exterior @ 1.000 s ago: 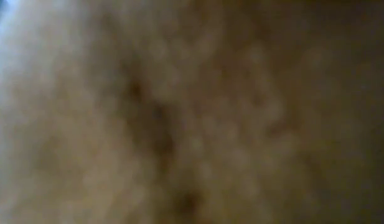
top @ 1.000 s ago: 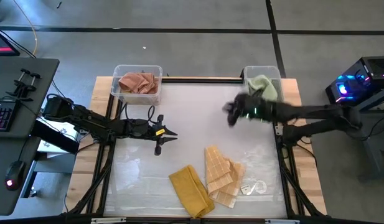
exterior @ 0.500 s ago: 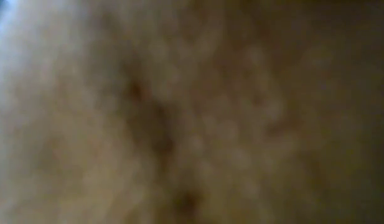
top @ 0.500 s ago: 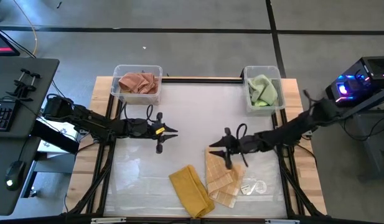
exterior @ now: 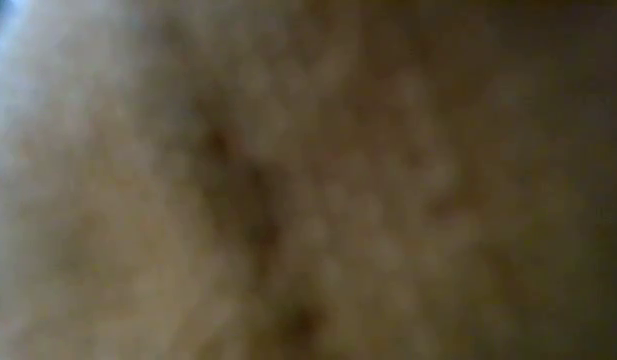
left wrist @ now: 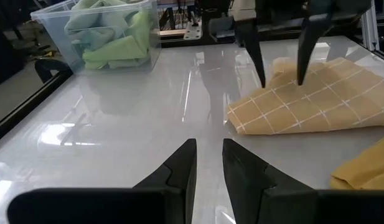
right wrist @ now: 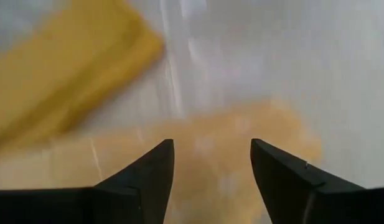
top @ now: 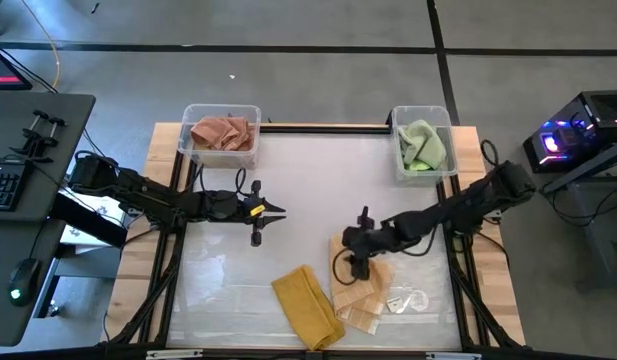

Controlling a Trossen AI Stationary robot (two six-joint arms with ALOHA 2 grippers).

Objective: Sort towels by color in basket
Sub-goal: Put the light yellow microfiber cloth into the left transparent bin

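Note:
My right gripper needs to grip the pale orange checked towel at the far end [top: 340, 254] [right wrist: 211, 152], near the towel's edge that faces the mustard yellow towel.
A pale orange checked towel [top: 366, 292] and a mustard yellow towel [top: 308, 307] lie flat on the white table near its front edge. My right gripper [top: 354, 268] stands open over the checked towel's far left corner [left wrist: 266, 99], fingers pointing down, both to the right of that corner in the left wrist view. My left gripper [top: 278, 212] waits at the table's middle left, level, its fingers [left wrist: 190, 163] a narrow gap apart with nothing between them. Salmon pink towels [top: 223, 132] fill the far left bin. Green towels [top: 421, 146] fill the far right bin. My right gripper's open fingertips [left wrist: 299, 78] come down slanting from the far right at the checked towel's far left corner. Whether the tips touch the cloth I cannot tell. The towel lies flat on the table.
Two clear plastic bins stand at the far corners, left [top: 186, 112] and right [top: 396, 116]. A small clear plastic piece [top: 410, 300] lies right of the checked towel. Something tan and blurred fills the whole low view. Bare table lies between the two arms.
My right gripper has swung from beside the green bin toward the table's near edge and left, sinking and tipping downward, until it stands over the checked towel. The towels have not moved.

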